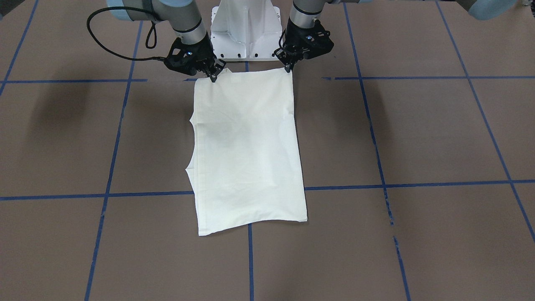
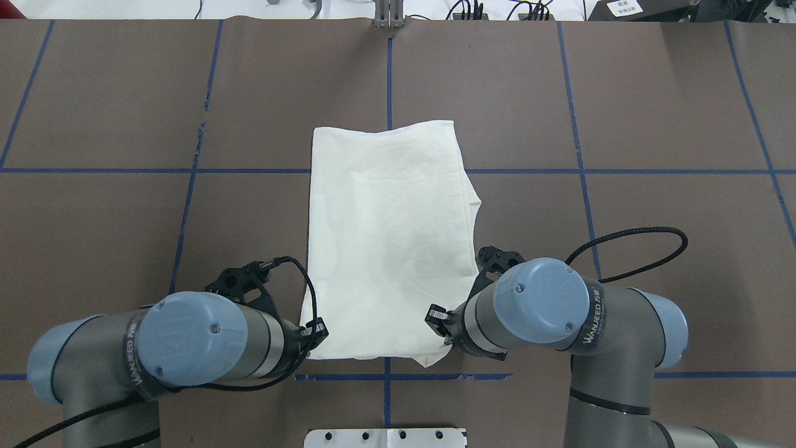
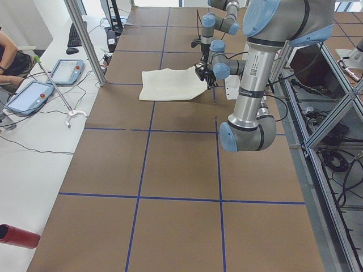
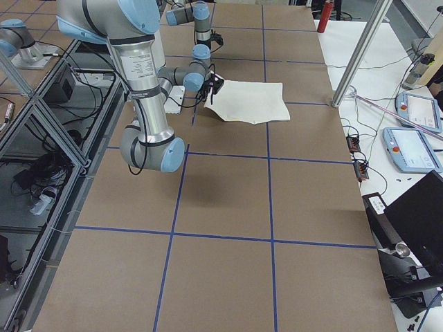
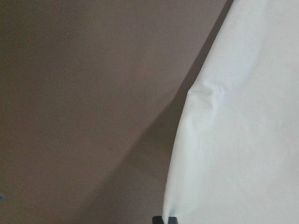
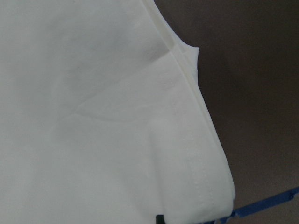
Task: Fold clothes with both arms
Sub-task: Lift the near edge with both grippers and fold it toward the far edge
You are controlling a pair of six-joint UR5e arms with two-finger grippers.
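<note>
My left gripper is going to let go of the shirt's near corner, which looks slightly raised now, short of its far corner (image 1: 304, 218) along the plain straight side.
The cream-white shirt (image 1: 246, 146) lies on the brown table folded into a long rectangle, plain side up, with layered sleeve edges along one long side (image 2: 469, 199). My left gripper (image 1: 288, 69) is shut on the shirt's corner nearest the robot base, on my left (image 2: 318, 331). My right gripper (image 1: 213, 77) is shut on the other near corner (image 2: 437, 317). Both corners look slightly raised. In the wrist views the cloth (image 5: 243, 140) (image 6: 93, 116) runs down to a dark fingertip at the bottom edge. The print is hidden.
The white pedestal base (image 1: 246, 29) stands just behind the two grippers. Blue tape lines (image 1: 108, 175) divide the table. Teach pendants (image 3: 28, 96) and cables lie on a white side bench, beside a metal post (image 3: 85, 39). A person's arm (image 3: 8, 51) shows at that bench.
</note>
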